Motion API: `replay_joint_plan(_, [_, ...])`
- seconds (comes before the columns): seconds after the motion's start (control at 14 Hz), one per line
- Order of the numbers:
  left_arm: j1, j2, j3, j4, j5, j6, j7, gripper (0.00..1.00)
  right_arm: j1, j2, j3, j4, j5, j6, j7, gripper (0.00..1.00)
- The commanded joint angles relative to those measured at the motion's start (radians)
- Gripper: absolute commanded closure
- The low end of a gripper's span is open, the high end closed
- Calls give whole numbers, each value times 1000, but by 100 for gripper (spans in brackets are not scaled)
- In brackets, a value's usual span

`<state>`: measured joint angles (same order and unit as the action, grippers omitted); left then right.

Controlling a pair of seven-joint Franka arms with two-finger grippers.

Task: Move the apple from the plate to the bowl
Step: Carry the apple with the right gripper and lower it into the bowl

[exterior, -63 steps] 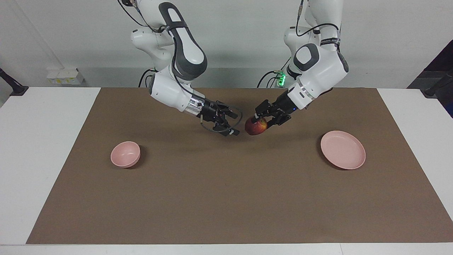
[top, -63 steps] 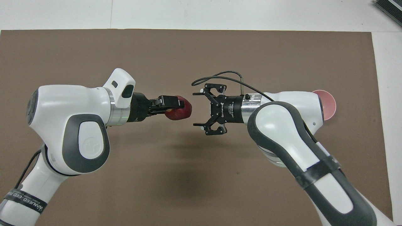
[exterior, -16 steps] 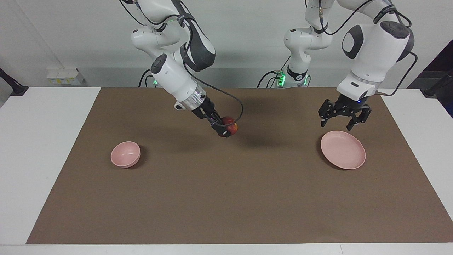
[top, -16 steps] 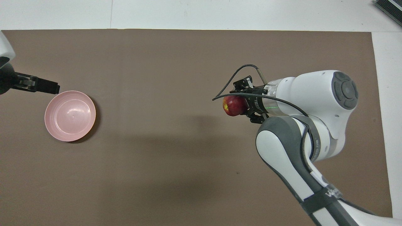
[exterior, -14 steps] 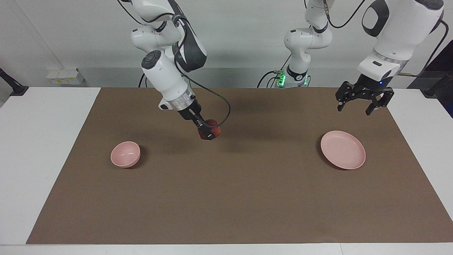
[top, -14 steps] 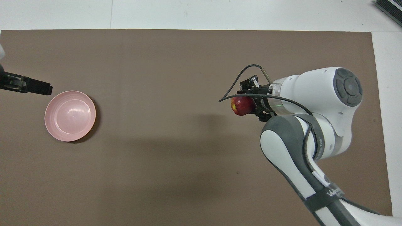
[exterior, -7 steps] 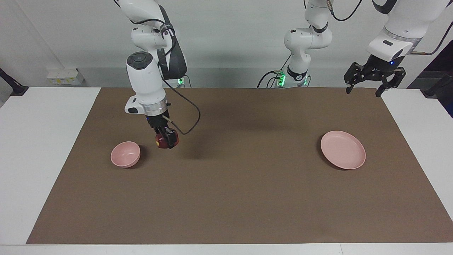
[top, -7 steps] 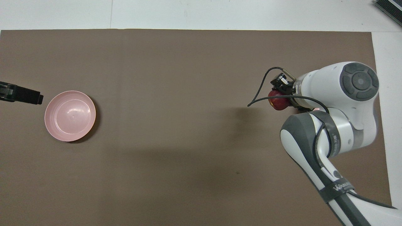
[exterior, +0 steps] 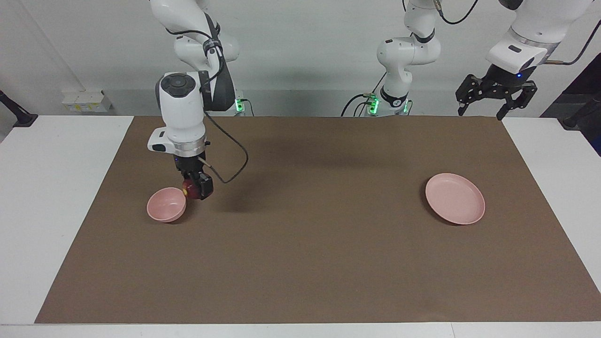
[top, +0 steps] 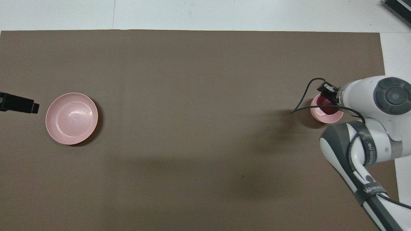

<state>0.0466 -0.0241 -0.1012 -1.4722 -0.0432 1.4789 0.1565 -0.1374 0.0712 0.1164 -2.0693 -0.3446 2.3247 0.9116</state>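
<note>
My right gripper is holding the dark red apple. It will let go of it down inside the rim of the small deep pink bowl (top: 326, 106).
The dark red apple (exterior: 189, 188) hangs in my right gripper (exterior: 194, 189), which is shut on it and points straight down. In the facing view the apple is just above the rim of the small deep pink bowl (exterior: 165, 204), on the bowl's side toward the table's middle. In the overhead view the apple (top: 327, 108) covers part of the bowl (top: 325, 117). The wide pink plate (exterior: 455, 198) lies bare toward the left arm's end. My left gripper (exterior: 492, 104) is open with nothing in it, raised high by the mat's side edge near the plate.
A brown mat (exterior: 300, 244) covers most of the white table (exterior: 56, 188). In the overhead view the plate (top: 71, 118) lies beside one finger (top: 19, 106) of the left gripper. A black cable (exterior: 230, 162) loops from the right wrist.
The right arm has carried the apple from over the mat's middle to the bowl's rim and turned upright. The left gripper has risen and drawn back from the mat's middle, now open.
</note>
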Motion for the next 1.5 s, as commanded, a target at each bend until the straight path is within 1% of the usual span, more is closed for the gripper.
replay_joint_plan(0.0, [13,-14,-8,-11,-11,-5,12,0,-60,-51,12,-138,-24,132,-33,100])
replay_joint_plan(0.07, [12,-13,-8,-10,-7,-3,11,0,-83,-44,14,-175,-25,193,-37,100])
replay_joint_plan(0.21, [10,-13,-8,-10,-6,6,11,0,-91,-25,14,-195,-24,211,-28,100])
replay_joint_plan(0.36, [10,-13,-9,-10,-6,3,12,0,-93,-11,15,-195,-24,214,-25,100])
replay_joint_plan(0.5, [10,-13,-8,-10,-6,1,11,0,-108,31,14,-193,-20,272,-25,100])
replay_joint_plan(0.57, [9,-13,-9,-10,-6,3,11,0,-108,45,15,-189,-20,280,-28,100])
replay_joint_plan(0.71, [9,-13,-9,-10,-6,3,11,0,-102,65,15,-154,-20,280,-40,100])
replay_joint_plan(0.79, [9,-13,-9,-10,-6,3,11,0,-108,81,15,-123,-20,272,-43,75])
replay_joint_plan(0.86, [9,-13,-9,-10,-6,6,11,0,-106,85,17,-117,-11,269,-48,20])
replay_joint_plan(0.93, [9,-13,-9,-10,-6,8,11,0,-106,85,17,-115,5,268,-49,0])
replay_joint_plan(1.21, [9,-13,-9,-10,-6,6,11,0,-97,93,19,-81,12,248,-68,0])
replay_joint_plan(1.36, [7,-13,-9,-10,-7,6,11,0,-94,88,26,-40,24,168,-72,0])
replay_joint_plan(1.43, [6,-13,-9,-10,-7,5,11,0,-94,88,47,-2,45,106,-86,0])
